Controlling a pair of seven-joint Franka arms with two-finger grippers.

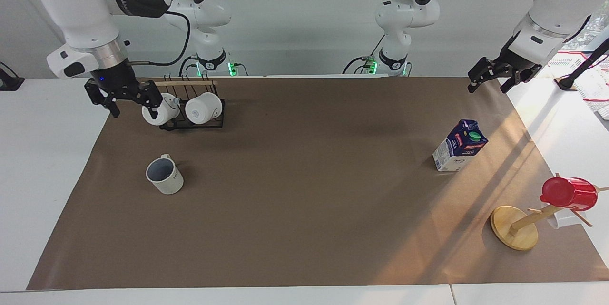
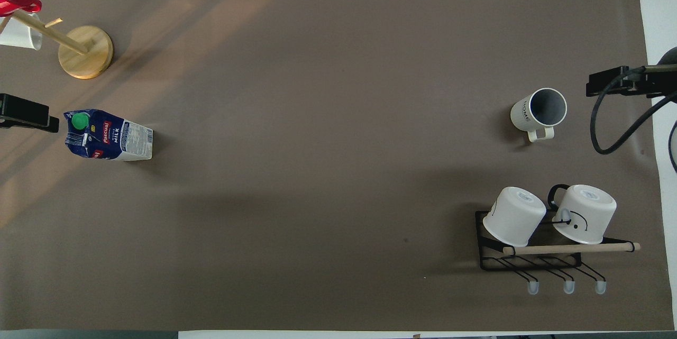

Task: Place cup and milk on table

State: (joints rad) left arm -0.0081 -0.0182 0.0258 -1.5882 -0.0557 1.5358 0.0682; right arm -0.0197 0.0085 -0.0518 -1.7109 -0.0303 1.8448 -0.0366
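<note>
The upper part of the milk carton (image 2: 92, 126), by its green cap, is the next place my left gripper should go to and close on.
The cup (image 1: 164, 176), a white mug with a grey-blue inside, stands upright on the brown paper of the table (image 1: 304, 210) toward the right arm's end; it also shows in the overhead view (image 2: 539, 111). The milk (image 1: 459, 146), a blue and white carton with a green cap, stands upright toward the left arm's end, and shows in the overhead view (image 2: 108, 135). My right gripper (image 1: 133, 111) is open and empty in the air over the paper's edge, beside the cup. My left gripper (image 1: 487, 87) is open and empty, raised over the paper's corner beside the milk.
A black wire rack (image 1: 192, 123) with two white mugs (image 1: 203, 107) stands nearer to the robots than the cup. A wooden mug tree (image 1: 516, 226) holding a red cup (image 1: 568, 193) stands farther from the robots than the milk.
</note>
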